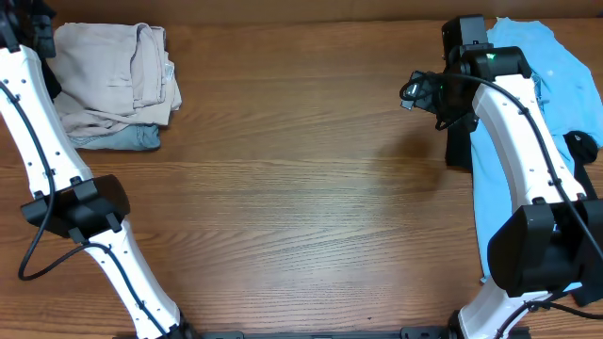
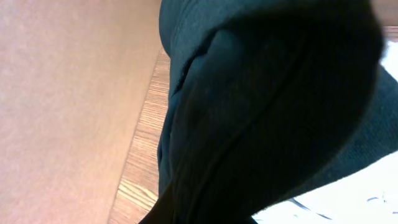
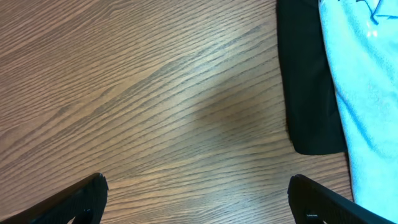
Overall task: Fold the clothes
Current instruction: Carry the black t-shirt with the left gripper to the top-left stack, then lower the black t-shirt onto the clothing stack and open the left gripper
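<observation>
Next, my left gripper lets go of the dark fabric on top of the folded stack of beige clothes (image 1: 101, 81).
A light blue garment (image 1: 556, 85) lies spread along the table's right side, with a black garment (image 1: 459, 146) showing along its left edge. Both show in the right wrist view, the black garment (image 3: 311, 81) beside the light blue garment (image 3: 367, 81). My right gripper (image 1: 422, 91) is open and empty over bare wood just left of them (image 3: 199, 199). A folded stack of beige clothes (image 1: 113, 75) sits at the back left on a grey-blue piece (image 1: 122, 139). My left arm reaches to the far left corner. Dark fabric (image 2: 261, 106) fills the left wrist view and hides its fingers.
The wooden table (image 1: 301, 188) stretches between the two piles. In the left wrist view the table edge (image 2: 140, 143) runs beside a brownish floor, and something white (image 2: 348, 199) shows at the lower right.
</observation>
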`<state>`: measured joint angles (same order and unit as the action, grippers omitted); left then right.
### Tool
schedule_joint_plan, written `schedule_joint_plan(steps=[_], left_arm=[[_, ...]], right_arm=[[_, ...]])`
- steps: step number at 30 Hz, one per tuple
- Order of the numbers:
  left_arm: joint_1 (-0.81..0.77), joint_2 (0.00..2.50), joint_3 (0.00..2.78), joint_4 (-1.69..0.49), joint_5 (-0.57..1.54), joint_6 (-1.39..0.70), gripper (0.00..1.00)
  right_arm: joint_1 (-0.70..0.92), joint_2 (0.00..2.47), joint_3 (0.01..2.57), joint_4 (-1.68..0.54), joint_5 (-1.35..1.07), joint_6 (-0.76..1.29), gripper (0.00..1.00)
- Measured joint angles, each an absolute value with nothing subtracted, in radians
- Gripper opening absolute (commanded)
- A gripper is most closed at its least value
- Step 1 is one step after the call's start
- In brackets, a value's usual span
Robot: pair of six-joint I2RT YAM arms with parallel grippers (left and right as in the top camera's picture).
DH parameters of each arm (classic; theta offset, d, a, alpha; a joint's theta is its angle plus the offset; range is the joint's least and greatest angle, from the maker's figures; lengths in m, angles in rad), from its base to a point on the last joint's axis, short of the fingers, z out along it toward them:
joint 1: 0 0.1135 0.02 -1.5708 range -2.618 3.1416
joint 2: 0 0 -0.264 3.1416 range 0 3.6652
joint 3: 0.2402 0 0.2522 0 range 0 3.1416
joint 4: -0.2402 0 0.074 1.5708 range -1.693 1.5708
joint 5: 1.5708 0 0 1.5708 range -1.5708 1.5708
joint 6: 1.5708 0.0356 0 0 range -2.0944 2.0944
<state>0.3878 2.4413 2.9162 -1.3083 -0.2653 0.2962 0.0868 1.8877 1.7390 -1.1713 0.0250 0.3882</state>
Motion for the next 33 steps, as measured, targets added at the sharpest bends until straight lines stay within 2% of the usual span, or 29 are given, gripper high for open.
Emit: schedule_joint_plan(steps=[13,22,27,29,30,32,33], left_arm=[[0.388,2.564,2.915,-1.314,-0.255,0.286,0.04],[0.369,2.568,2.915,-1.317,-0.103,0.26,0.04],[0.342,2.568,2.911,-1.312,-0.004,0.211,0.13],[0.331,2.568,2.903,-1.3,0.036,0.202,0.25],[0.326,2.568,2.898,-1.294,0.052,0.194,0.42],[0.313,2.568,2.884,-1.281,0.082,0.186,0.91],[0.306,2.568,2.878,-1.273,0.093,0.183,1.0]], right_arm=[[0.087,1.888,1.739,-1.18,0.025,0.388,0.96],[0.087,1.888,1.739,-1.178,0.025,0.388,0.96],[0.087,1.888,1.739,-1.179,0.025,0.388,0.96],[0.087,1.888,1.739,-1.179,0.025,0.388,0.96],[0.087,1.888,1.739,-1.178,0.025,0.389,0.96],[0.087,1.888,1.739,-1.179,0.025,0.389,0.96],[0.087,1.888,1.739,-1.179,0.025,0.389,0.96]])
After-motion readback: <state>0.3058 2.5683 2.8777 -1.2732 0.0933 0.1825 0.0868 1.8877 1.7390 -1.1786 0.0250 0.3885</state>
